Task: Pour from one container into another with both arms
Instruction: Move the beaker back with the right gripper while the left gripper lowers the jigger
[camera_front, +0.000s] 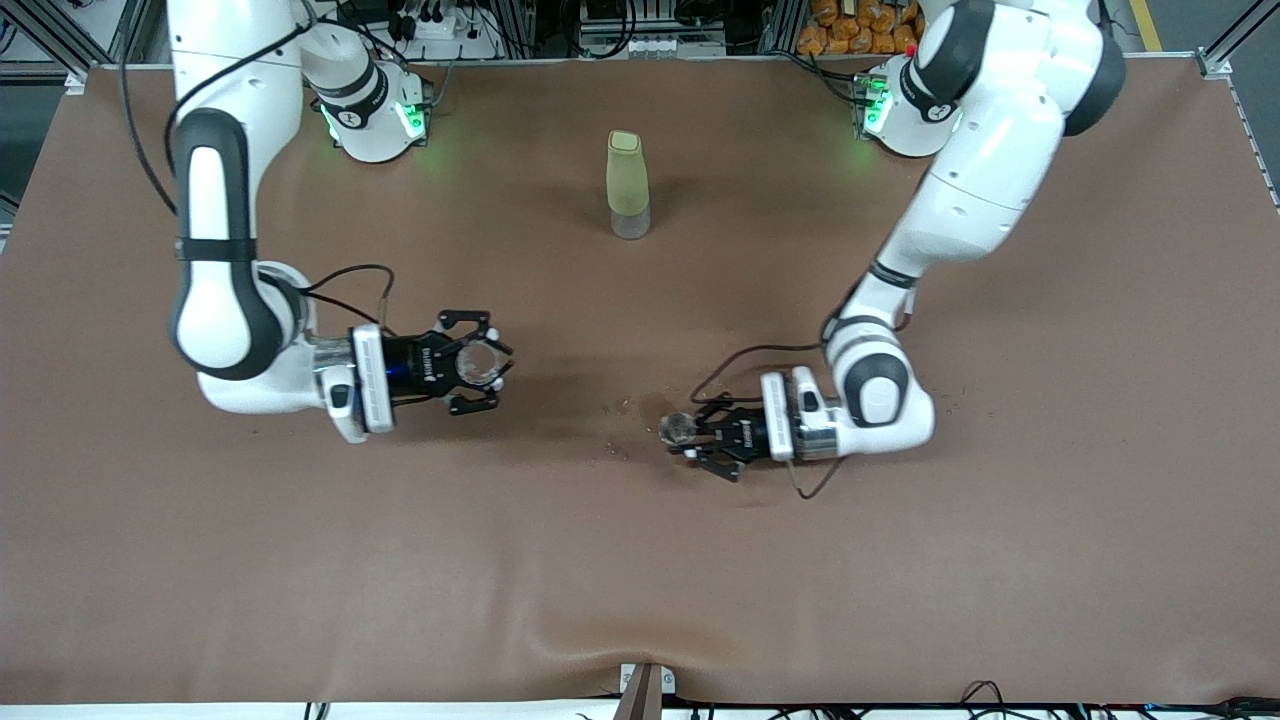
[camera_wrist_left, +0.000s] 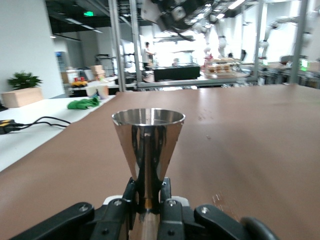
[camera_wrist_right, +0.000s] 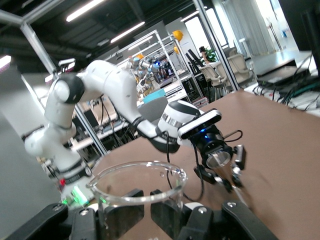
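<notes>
The robot's left hand needs to let go of the metal cup on the brown cloth (camera_front: 929, 385) by the white wrist joint of its own arm.
My right gripper (camera_front: 488, 365) is shut on a clear glass beaker (camera_front: 480, 364), held upright over the table toward the right arm's end. In the right wrist view the beaker's rim (camera_wrist_right: 137, 176) stands just above my right gripper (camera_wrist_right: 145, 212). My left gripper (camera_front: 686, 432) is shut on a shiny metal cone-shaped cup (camera_front: 677, 428), low over the middle of the table. The left wrist view shows that cup (camera_wrist_left: 148, 142) upright, and my left gripper (camera_wrist_left: 148, 195) pinches its narrow waist. The two vessels are well apart.
A tall pale green bottle (camera_front: 627, 183) stands on the brown cloth (camera_front: 640, 560) between the two arm bases. A dark stain and small specks (camera_front: 640, 410) mark the cloth beside the metal cup. The left arm (camera_wrist_right: 115, 95) shows in the right wrist view.
</notes>
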